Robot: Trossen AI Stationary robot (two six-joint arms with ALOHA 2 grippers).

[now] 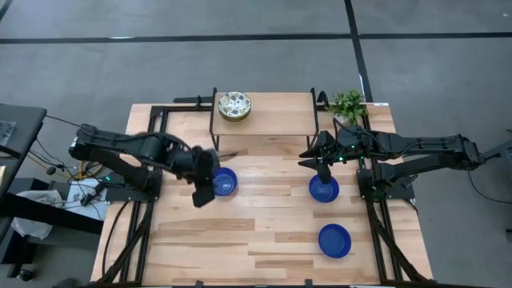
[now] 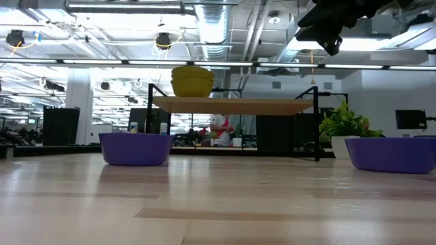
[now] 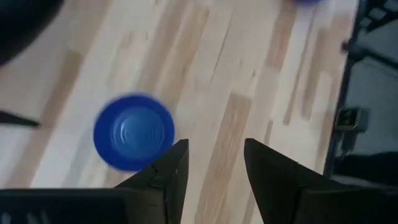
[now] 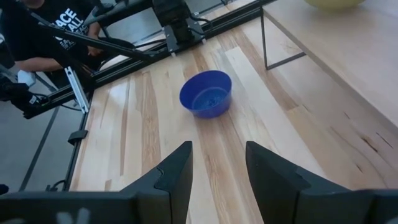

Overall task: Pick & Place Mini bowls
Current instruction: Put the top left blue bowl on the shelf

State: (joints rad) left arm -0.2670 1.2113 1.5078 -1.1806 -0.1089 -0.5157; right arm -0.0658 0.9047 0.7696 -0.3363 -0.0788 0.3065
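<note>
Next, my left gripper grabs the rim of the blue mini bowl (image 1: 217, 193) (image 3: 144, 168) beside it, on the bowl's near side toward the gripper's own arm.
Three blue mini bowls rest on their bases on the wooden table: one left of centre (image 1: 225, 182), one right of centre (image 1: 324, 190), one nearer the front (image 1: 334, 240). A floral mini bowl (image 1: 234, 106) tops a stack (image 2: 192, 80) on the raised shelf (image 1: 272, 120) at the far side. My left gripper (image 1: 204, 196) hangs open above the table, just beside the left blue bowl (image 3: 134, 132). My right gripper (image 1: 323, 170) hangs open high over the far rim of the centre-right bowl; its wrist view looks across at the left bowl (image 4: 206, 93).
A potted plant (image 1: 348, 104) stands at the far right corner beside the shelf. Black frame rails (image 1: 376, 232) run along the table's left and right sides. A person (image 4: 43, 31) sits beyond the left edge. Bare wood lies between the bowls.
</note>
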